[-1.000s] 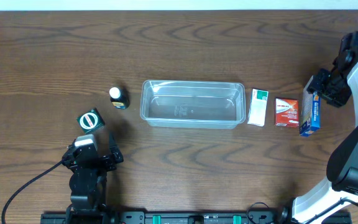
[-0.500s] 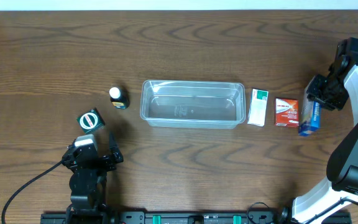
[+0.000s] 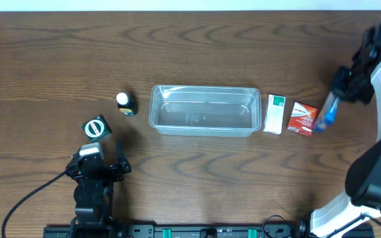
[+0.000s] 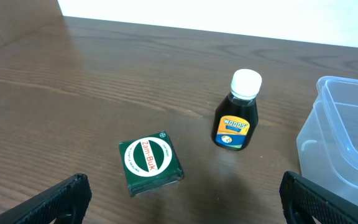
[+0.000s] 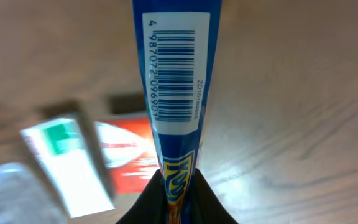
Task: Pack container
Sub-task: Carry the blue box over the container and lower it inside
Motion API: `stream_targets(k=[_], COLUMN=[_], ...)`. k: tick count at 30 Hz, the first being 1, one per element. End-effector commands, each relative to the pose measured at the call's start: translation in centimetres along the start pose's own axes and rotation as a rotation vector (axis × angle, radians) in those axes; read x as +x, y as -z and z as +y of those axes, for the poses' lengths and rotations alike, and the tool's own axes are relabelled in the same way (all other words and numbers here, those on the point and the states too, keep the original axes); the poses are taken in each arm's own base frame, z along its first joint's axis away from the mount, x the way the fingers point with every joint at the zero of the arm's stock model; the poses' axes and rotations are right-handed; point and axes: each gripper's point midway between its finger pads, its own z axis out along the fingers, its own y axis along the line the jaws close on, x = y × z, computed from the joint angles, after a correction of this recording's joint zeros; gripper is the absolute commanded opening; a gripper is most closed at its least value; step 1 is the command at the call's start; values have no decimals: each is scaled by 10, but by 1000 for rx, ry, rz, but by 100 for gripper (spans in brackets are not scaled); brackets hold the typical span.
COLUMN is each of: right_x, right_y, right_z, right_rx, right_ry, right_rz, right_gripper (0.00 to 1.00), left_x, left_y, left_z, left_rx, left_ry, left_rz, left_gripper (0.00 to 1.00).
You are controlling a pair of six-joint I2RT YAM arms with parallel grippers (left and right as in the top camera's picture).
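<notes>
Next, my right gripper sets the blue box down inside the clear plastic container [image 3: 208, 118], right up against the near long side of that container.
The clear plastic container [image 3: 204, 110] lies empty at the table's middle; its corner shows in the left wrist view [image 4: 347, 143]. My right gripper [image 3: 344, 84] is shut on a blue box [image 3: 327, 114] with a barcode [image 5: 174, 74], held tilted above the table right of a red box [image 3: 303, 119] and a white-and-green box [image 3: 274, 114]. My left gripper [image 3: 96, 168] is open and empty, low at the front left. Ahead of it sit a green square tin [image 4: 150, 163] and a dark bottle with a white cap [image 4: 237, 112], left of the container.
The red box [image 5: 126, 163] and the white-and-green box [image 5: 70, 162] appear blurred under the held box in the right wrist view. The right arm's body [image 3: 376, 178] rises at the right edge.
My right gripper has lifted and swung the blue box, tilting it so its lower end points toward the red box. The left arm has not moved.
</notes>
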Motion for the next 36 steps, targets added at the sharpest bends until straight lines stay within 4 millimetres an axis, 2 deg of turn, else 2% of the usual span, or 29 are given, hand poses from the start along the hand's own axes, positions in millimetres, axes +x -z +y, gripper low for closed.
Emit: stream_targets(k=[1, 3, 5, 7, 9, 11, 14, 19, 22, 24, 32, 36], right_x=[-12, -8, 3, 21, 46, 71, 101, 143, 162, 167, 165, 156], right_y=[75, 98, 112, 122, 128, 132, 136, 142, 136, 125, 63, 37], right_z=[38, 59, 84, 117, 152, 179, 208, 242, 254, 258, 262, 258], right_rx=[-101, -143, -203, -297, -387, -416, -419, -391, -391, -377, -297, -198], right_ry=[88, 138, 221, 377, 598, 810, 1113, 1508, 1692, 1760, 1782, 1787], right_rz=[-192, -247, -271, -268, -258, -266, -308, -382, -387, -362, -188, -138], right_gripper=[9, 2, 1, 1, 1, 1, 1, 1, 1, 1, 1, 1], left_x=[11, 11, 11, 11, 11, 11, 11, 11, 11, 11, 11, 11], left_y=[-3, -3, -3, -3, -3, -3, -3, -3, -3, -3, -3, -3], left_z=[2, 2, 2, 2, 2, 2, 2, 2, 2, 2, 2, 2], left_rx=[-9, -9, -9, -9, -9, -9, -9, -9, -9, -9, -9, -9], left_ry=[7, 7, 7, 7, 7, 7, 7, 7, 7, 7, 7, 7], left_rz=[28, 28, 28, 28, 28, 28, 28, 28, 28, 28, 28, 28], left_gripper=[98, 98, 98, 98, 98, 98, 98, 98, 98, 98, 98, 98])
